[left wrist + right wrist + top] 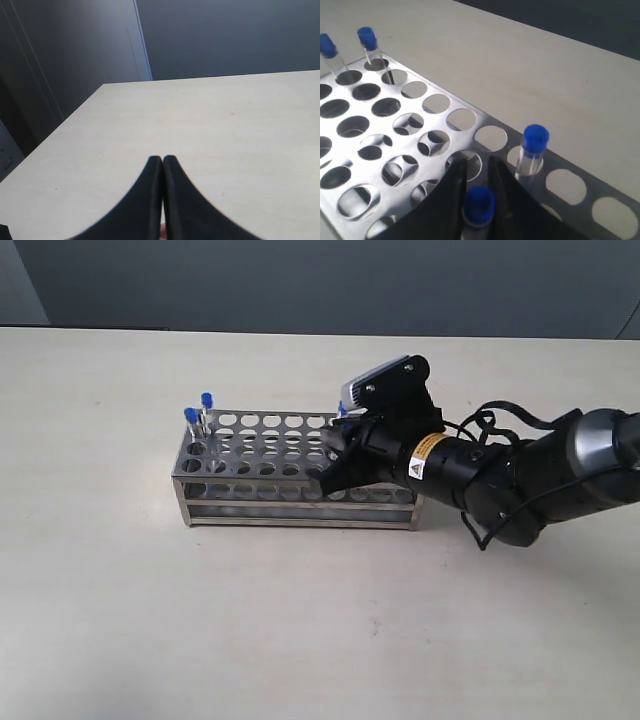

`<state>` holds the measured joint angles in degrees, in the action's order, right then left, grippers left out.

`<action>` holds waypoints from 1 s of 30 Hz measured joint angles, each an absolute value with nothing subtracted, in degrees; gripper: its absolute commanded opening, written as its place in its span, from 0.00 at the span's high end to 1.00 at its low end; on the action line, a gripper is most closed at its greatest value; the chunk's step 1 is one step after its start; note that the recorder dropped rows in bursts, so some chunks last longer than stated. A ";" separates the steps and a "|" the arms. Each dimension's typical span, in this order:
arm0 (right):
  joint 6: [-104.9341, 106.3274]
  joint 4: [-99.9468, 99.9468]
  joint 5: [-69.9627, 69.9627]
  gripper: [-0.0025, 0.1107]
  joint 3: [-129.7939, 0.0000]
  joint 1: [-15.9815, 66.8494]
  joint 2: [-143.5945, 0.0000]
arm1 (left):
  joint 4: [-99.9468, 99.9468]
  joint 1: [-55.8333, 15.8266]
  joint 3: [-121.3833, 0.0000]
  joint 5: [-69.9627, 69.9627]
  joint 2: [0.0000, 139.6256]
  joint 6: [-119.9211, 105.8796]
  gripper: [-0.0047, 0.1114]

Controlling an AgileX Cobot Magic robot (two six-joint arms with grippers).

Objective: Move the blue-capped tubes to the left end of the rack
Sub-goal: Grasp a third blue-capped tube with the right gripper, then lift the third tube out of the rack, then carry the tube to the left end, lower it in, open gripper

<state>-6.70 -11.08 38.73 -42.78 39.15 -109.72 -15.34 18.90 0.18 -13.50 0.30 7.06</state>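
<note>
The blue-capped tube will go down in the rack's empty end hole point(195, 449) point(324, 91), just in front of the standing pair, where my right gripper needs to put it.
The steel rack point(300, 508) stands in the middle of the table. Two blue-capped tubes point(207, 400) point(190, 416) stand in holes at its left end. My right gripper point(335, 455) reaches over the rack's right part. In the right wrist view its fingers point(476, 162) press on both sides of a blue-capped tube point(479, 205) that stands in a hole of the rack point(427, 120). Another blue-capped tube point(535, 140) stands one hole away, beside the rack's edge. The two far tubes point(367, 37) point(327, 45) show at the rack's corner. My left gripper point(162, 159) is shut and empty, above bare table.
The pale table point(300, 640) spreads around the rack on all sides. Many rack holes between the two groups of tubes hold nothing. The right arm's black cables point(500, 425) loop above the table to the right of the rack.
</note>
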 measured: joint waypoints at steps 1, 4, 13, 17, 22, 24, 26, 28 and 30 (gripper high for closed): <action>-6.84 -11.21 37.58 0.97 -42.78 39.19 -109.13 | -15.34 18.90 0.18 -13.50 0.30 7.06 0.95; -6.92 -11.43 33.42 0.97 -42.78 39.40 -105.45 | -15.34 18.90 0.18 -13.50 0.30 7.06 0.95; -6.37 -13.09 36.68 0.98 -43.37 39.63 -92.80 | -15.34 18.90 0.18 -13.50 0.30 7.06 0.95; -7.16 -15.34 34.87 0.98 -45.57 42.64 -93.26 | -15.34 18.90 0.18 -13.50 0.30 7.06 0.95; -9.84 -18.58 34.71 0.98 -49.40 47.24 -96.13 | -15.34 18.90 0.18 -13.50 0.30 7.06 0.95; -10.23 -19.20 34.59 0.98 -50.96 48.84 -97.45 | -15.34 18.90 0.18 -13.50 0.30 7.06 0.95; -10.31 -19.42 34.59 0.98 -52.25 49.85 -98.55 | -15.34 18.90 0.18 -13.50 0.30 7.06 0.95; -10.72 -19.54 34.41 0.98 -53.90 50.80 -100.00 | -15.34 18.90 0.18 -13.50 0.30 7.06 0.95; -11.22 -19.84 33.75 0.98 -55.53 51.63 -101.50 | -15.34 18.90 0.18 -13.50 0.30 7.06 0.95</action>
<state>-11.22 -19.84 33.75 -55.53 51.63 -101.50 -15.34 18.90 0.18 -13.50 0.30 7.06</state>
